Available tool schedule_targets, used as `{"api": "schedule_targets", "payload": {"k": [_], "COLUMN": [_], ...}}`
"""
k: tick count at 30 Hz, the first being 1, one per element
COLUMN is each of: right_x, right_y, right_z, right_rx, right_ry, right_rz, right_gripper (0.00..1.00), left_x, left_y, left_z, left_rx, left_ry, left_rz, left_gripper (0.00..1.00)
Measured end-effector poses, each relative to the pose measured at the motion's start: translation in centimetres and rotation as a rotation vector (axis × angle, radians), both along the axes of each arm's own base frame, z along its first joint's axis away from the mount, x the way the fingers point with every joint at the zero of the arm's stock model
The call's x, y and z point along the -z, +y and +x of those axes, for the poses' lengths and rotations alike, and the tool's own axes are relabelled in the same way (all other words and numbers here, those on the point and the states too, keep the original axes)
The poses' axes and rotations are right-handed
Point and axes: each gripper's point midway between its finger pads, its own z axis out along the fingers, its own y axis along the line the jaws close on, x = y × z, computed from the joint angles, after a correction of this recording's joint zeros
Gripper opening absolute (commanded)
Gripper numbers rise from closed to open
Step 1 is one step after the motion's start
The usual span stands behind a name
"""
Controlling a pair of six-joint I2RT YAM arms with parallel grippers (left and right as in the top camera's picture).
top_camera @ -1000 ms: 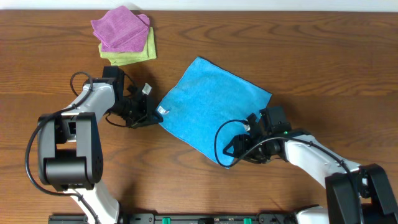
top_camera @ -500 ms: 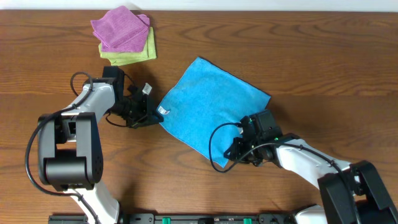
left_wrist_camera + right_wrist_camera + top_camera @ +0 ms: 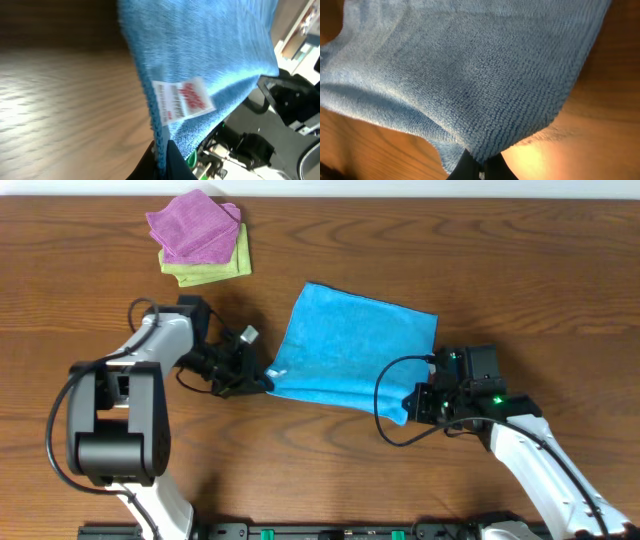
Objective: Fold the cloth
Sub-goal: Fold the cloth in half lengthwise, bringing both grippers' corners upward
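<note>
Next, I release its near corner, now lifted over the table, with my right gripper on the sky-blue cloth's far corner (image 3: 435, 318), straight across.
The sky-blue cloth (image 3: 355, 355) is stretched between both grippers over the middle of the table, its near edge lifted. My left gripper (image 3: 266, 380) is shut on the cloth's near-left corner, just below the white tag (image 3: 182, 100). My right gripper (image 3: 408, 408) is shut on the near-right corner. In the left wrist view the cloth (image 3: 200, 55) hangs from my pinching fingertips (image 3: 172, 162). In the right wrist view the cloth (image 3: 470, 75) spreads away from the shut fingertips (image 3: 492, 167), the wood below it.
A folded purple cloth (image 3: 193, 225) lies on a light green cloth (image 3: 215, 268) at the back left of the wooden table (image 3: 520, 280). Black cables loop beside each wrist.
The right gripper has shut on the cloth's near corner and pulled it right. The left gripper moved right too, and the cloth now hangs square and lifted at its near edge.
</note>
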Motion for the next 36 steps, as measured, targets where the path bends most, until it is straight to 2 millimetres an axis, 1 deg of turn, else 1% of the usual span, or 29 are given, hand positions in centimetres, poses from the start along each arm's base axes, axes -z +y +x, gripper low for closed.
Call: {"api": "schedule_targets", "payload": {"k": [3,6,9,12,15,17,19,21,24,25,29,33,36], "right_x": [0.3,0.3,-0.4,-1.0,-1.5,-2.0,-2.7,-3.3,-3.9,-3.9,-3.1,-2.4,-2.7], "right_y": [-0.6,-1.8,-2.7,-3.3,-3.6,-3.7,-3.9,-4.2,-4.5,-4.6,-4.9,-5.5,-6.0], "right_z": [-0.7,-1.3,-0.9,-0.3,0.7,1.9,3.2,4.3,5.5,5.9,7.6,8.9,10.1], "right_rx": [0.005,0.021,0.037,0.051,0.063,0.075,0.090,0.110,0.130,0.136,0.155,0.182,0.207], "right_ry": [0.024,0.028,-0.018,-0.064,-0.111,-0.163,-0.223,-0.275,-0.323,-0.336,-0.353,-0.366,-0.401], "right_rz": [-0.037,-0.101,-0.147,-0.180,-0.200,-0.207,-0.213,-0.229,-0.242,-0.247,-0.263,-0.271,-0.267], "right_gripper": [0.01,0.01,0.01,0.01,0.01,0.01,0.01,0.01,0.01,0.01,0.01,0.01,0.01], "left_x": [-0.2,-0.4,-1.0,-2.4,-4.2,-5.4,-6.0,-6.1,-6.3,-6.4,-7.2,-7.6,-7.6], "left_y": [-1.7,-3.7,-5.1,-5.9,-6.2,-6.3,-6.4,-6.3,-6.3,-6.3,-6.9,-7.3,-7.5], "left_z": [-1.0,-1.9,-1.4,0.1,2.0,3.2,4.3,5.5,7.1,7.9,10.4,11.6,12.2], "left_rx": [0.061,0.128,0.154,0.130,0.079,0.037,0.001,-0.049,-0.092,-0.114,-0.180,-0.222,-0.245], "left_ry": [0.001,-0.017,-0.084,-0.176,-0.269,-0.320,-0.353,-0.371,-0.415,-0.442,-0.535,-0.583,-0.605], "left_rz": [-0.017,-0.025,-0.030,-0.043,-0.047,-0.043,-0.037,-0.015,0.005,0.016,0.039,0.061,0.088], "left_gripper": [0.06,0.06,0.06,0.06,0.06,0.05,0.06,0.06,0.06,0.06,0.06,0.06,0.06]}}
